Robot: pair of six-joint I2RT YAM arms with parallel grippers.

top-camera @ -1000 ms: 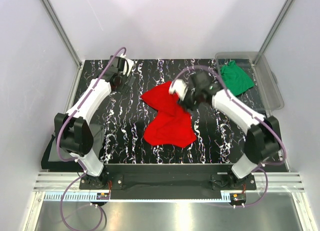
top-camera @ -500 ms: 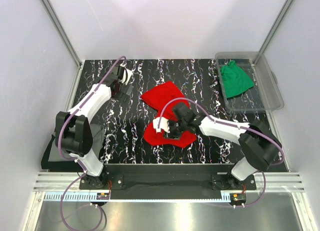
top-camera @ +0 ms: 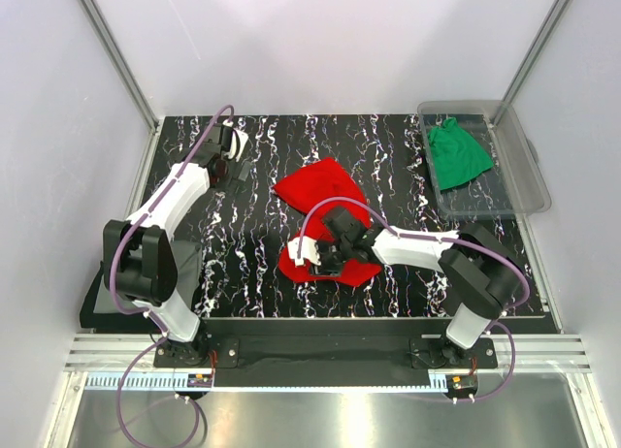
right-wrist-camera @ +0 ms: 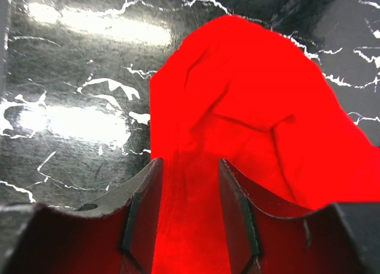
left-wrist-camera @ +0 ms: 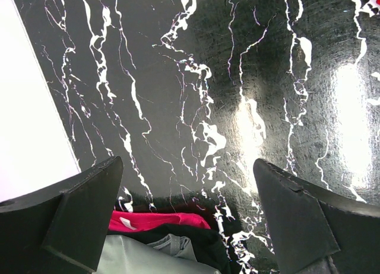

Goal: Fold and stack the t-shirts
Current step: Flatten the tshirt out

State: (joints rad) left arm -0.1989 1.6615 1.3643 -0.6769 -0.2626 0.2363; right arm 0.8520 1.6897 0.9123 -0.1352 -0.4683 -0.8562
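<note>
Next, my left gripper closes on the red t-shirt's nearest corner (top-camera: 278,187), pointing toward it.
The bright red t-shirt (top-camera: 320,188) lies crumpled in the middle of the black marbled table. My right gripper (top-camera: 307,254) is low at its near-left part. In the right wrist view its jaws (right-wrist-camera: 190,167) stand partway apart with flat red cloth (right-wrist-camera: 249,96) lying between them, not pinched. The green t-shirt (top-camera: 454,153) lies in the clear bin (top-camera: 532,184) at the far right. My left gripper (top-camera: 233,167) is wide open and empty over bare table at the far left (left-wrist-camera: 187,185). A dark grey flat thing (top-camera: 97,301) lies on the table's near-left corner.
In the left wrist view, folds of pink-red, black and grey cloth (left-wrist-camera: 160,247) show at the bottom edge between the fingers; I cannot tell what they belong to. White walls and metal posts enclose the table.
My right gripper has swung from above the shirt's far-right part down to its near-left part. The left gripper shifted slightly toward the near side and came down a little.
</note>
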